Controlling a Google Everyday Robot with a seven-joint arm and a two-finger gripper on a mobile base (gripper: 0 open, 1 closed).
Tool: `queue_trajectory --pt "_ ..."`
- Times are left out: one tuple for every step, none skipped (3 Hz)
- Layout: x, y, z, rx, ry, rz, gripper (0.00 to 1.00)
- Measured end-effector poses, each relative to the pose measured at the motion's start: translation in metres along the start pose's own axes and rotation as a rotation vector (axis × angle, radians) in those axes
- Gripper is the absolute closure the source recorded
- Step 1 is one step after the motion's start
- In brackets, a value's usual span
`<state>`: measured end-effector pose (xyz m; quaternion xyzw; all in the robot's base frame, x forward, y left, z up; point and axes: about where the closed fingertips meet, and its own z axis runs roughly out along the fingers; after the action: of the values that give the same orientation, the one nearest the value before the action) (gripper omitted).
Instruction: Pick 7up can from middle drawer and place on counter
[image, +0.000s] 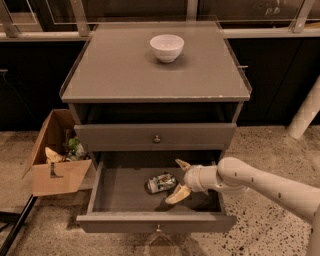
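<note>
I grip the end of the 7up can (170, 181) nearest my open fingers next, leaving its far end sticking out.
The 7up can (161, 183) lies on its side on the dark floor of the open middle drawer (120, 189), near the middle. My gripper (179, 179) reaches in from the right, just right of the can. It is open, with one pale finger behind the can and the other in front, both a little short of it. The counter (120, 70) is the flat grey top of the cabinet above.
A white bowl (166, 47) stands on the counter toward the back. The drawer above (156, 138) is shut. An open cardboard box (55, 155) with odds and ends sits on the floor left of the cabinet. A white post (306, 117) stands at the right.
</note>
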<state>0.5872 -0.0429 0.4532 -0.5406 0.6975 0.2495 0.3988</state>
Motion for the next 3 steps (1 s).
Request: queue_trajectory --pt "0.001 -0.005 0.013 -0.022 -0.019 -0.019 0.0" --pt "0.002 -0.01 0.025 -0.037 -0.032 -0.031 0.0" --pt "0.006 -0.012 0.036 -0.048 -0.034 -0.032 0.0"
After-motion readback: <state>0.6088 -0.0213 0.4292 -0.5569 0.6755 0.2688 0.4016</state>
